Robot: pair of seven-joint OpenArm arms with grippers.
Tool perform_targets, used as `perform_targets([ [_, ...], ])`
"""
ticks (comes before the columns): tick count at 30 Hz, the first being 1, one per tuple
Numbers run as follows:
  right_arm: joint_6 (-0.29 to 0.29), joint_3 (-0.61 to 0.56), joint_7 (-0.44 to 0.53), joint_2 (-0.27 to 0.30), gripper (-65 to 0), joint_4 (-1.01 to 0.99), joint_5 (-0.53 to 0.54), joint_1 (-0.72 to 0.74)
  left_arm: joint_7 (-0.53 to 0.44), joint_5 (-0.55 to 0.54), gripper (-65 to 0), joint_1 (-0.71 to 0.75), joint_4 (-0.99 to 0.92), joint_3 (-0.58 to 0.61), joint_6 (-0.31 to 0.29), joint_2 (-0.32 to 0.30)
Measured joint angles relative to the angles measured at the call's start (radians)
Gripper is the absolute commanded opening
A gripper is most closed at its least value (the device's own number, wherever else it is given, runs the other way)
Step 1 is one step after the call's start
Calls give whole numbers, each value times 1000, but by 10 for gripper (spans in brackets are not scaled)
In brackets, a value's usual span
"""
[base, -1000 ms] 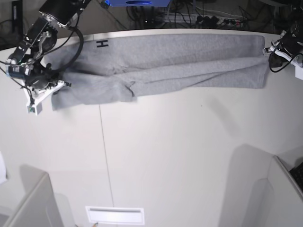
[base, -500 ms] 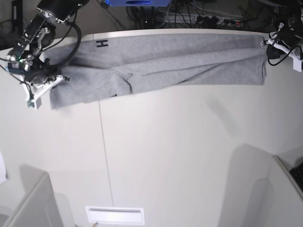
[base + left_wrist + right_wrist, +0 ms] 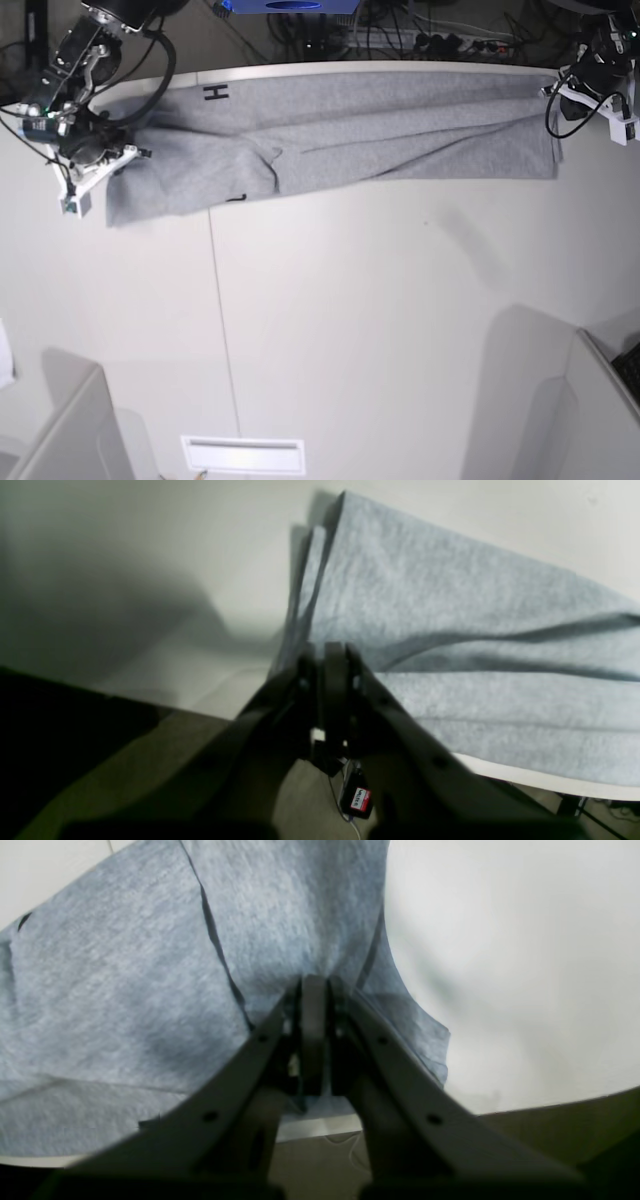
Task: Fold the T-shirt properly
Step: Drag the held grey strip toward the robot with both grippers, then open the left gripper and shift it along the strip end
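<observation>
The grey T-shirt is lying along the edge of the table nearest me, so my left gripper needs to grab its end farther in before [image 3: 532, 108] both grippers slide the T-shirt toward the middle.
The grey T-shirt [image 3: 350, 135] lies stretched in a long band along the edge of the white table [image 3: 400, 320] nearest me, a black "H" showing near its far left. At the band's right end my left gripper [image 3: 556, 92] is shut on the cloth; the left wrist view shows its jaws [image 3: 325, 655] pinched on the T-shirt [image 3: 475, 645] edge. My right gripper [image 3: 125, 160] is shut on the left end, and in the right wrist view its jaws [image 3: 314, 985] clamp the T-shirt [image 3: 125, 990] fabric. Folds run lengthwise through the shirt.
Cables and a blue box [image 3: 290, 5] sit by the table's edge nearest me. A seam line [image 3: 222, 330] runs down the tabletop. Grey bins stand at the far left [image 3: 70, 430] and far right [image 3: 570, 400], with a white slot plate [image 3: 243, 455] at the far side.
Both grippers have pulled toward my side and slightly closer together, holding their ends. The shirt's left end has flattened and the band now lies straighter and tauter.
</observation>
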Motion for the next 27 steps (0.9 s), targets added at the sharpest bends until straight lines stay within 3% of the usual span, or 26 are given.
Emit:
perform_targets([
  [9, 0, 2, 8, 0, -650, 0, -1, -28, 0, 0, -645, 0, -2, 0, 0, 0],
  [20, 0, 2, 8, 0, -650, 0, -1, -55, 0, 3, -257, 0, -2, -5, 0, 0],
  [23, 0, 2, 8, 0, -650, 0, -2, -52, 0, 3, -212, 0, -2, -5, 0, 0],
  [24, 0, 2, 8, 0, -620, 0, -1, -52, 0, 4, -212, 0, -2, -6, 0, 0],
  [27, 0, 2, 13, 0, -441, 8, -2, -59, 1, -2, -219, 0, -3, -47, 0, 6],
])
